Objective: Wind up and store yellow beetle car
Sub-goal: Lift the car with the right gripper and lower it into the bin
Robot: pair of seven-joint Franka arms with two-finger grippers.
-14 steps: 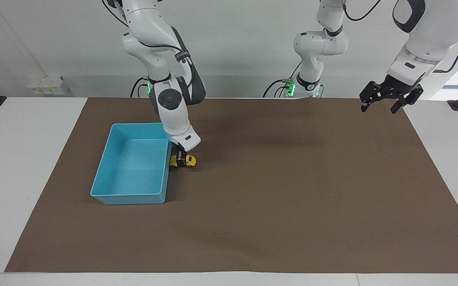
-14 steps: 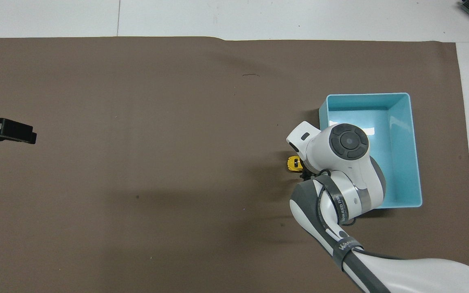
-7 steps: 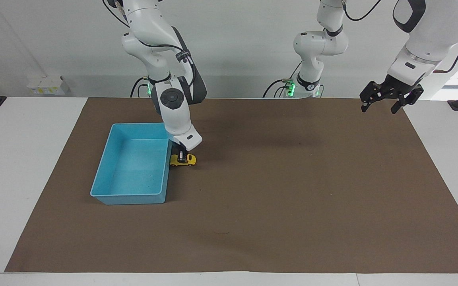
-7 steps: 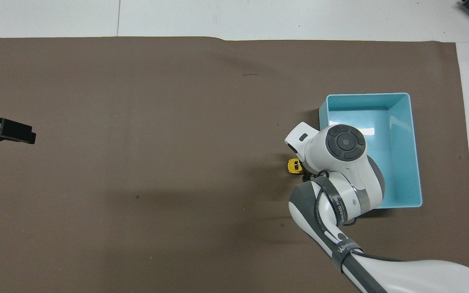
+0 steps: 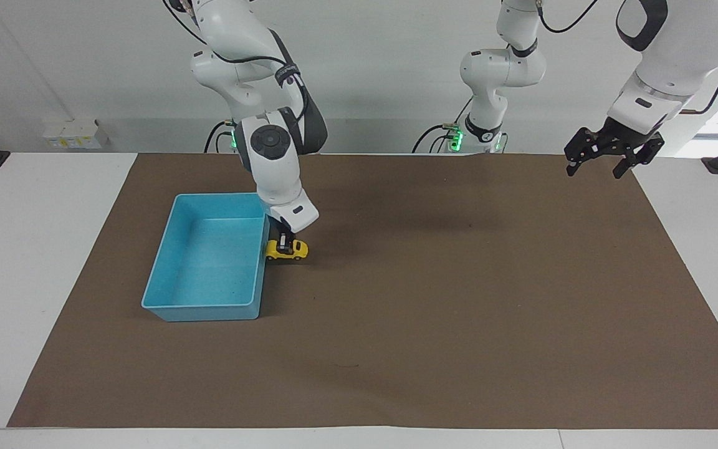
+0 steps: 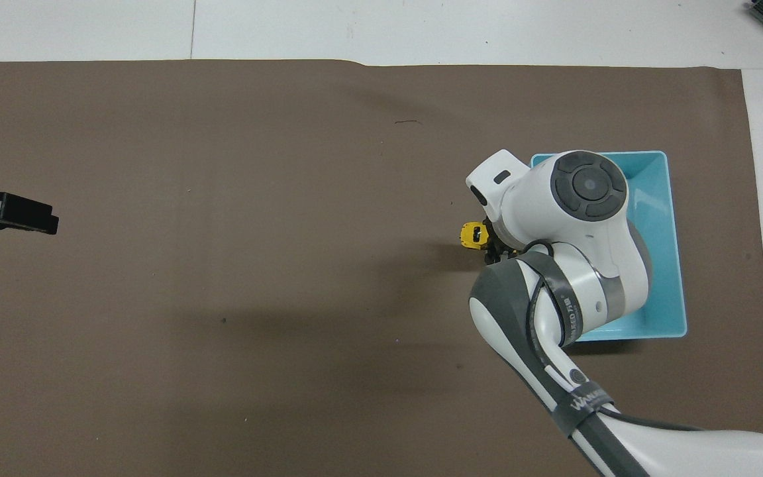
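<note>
Next, my right gripper lets go of the yellow beetle car on the bottom of the blue bin (image 6: pixel 594 275), close to its middle. The car now hangs well above the brown mat.
The yellow beetle car (image 5: pixel 288 250) hangs in my right gripper (image 5: pixel 283 242), well above the brown mat and close beside the blue bin's wall. The right gripper is shut on the car from above. In the overhead view the car (image 6: pixel 471 234) peeks out from under the right wrist, which hides the right gripper. The blue bin (image 5: pixel 209 307) is open-topped and empty; in the overhead view the arm covers part of the bin (image 6: pixel 677 252). My left gripper (image 5: pixel 602 163) waits open and empty, high over the mat's corner at the left arm's end, and shows at the edge of the overhead view (image 6: pixel 44 222).
The brown mat (image 5: pixel 434 299) covers most of the white table. A small white box (image 5: pixel 75 134) sits off the mat at the right arm's end, near the wall.
My right gripper has risen with the car in it, lifting it well off the mat beside the bin. The left arm has not moved.
</note>
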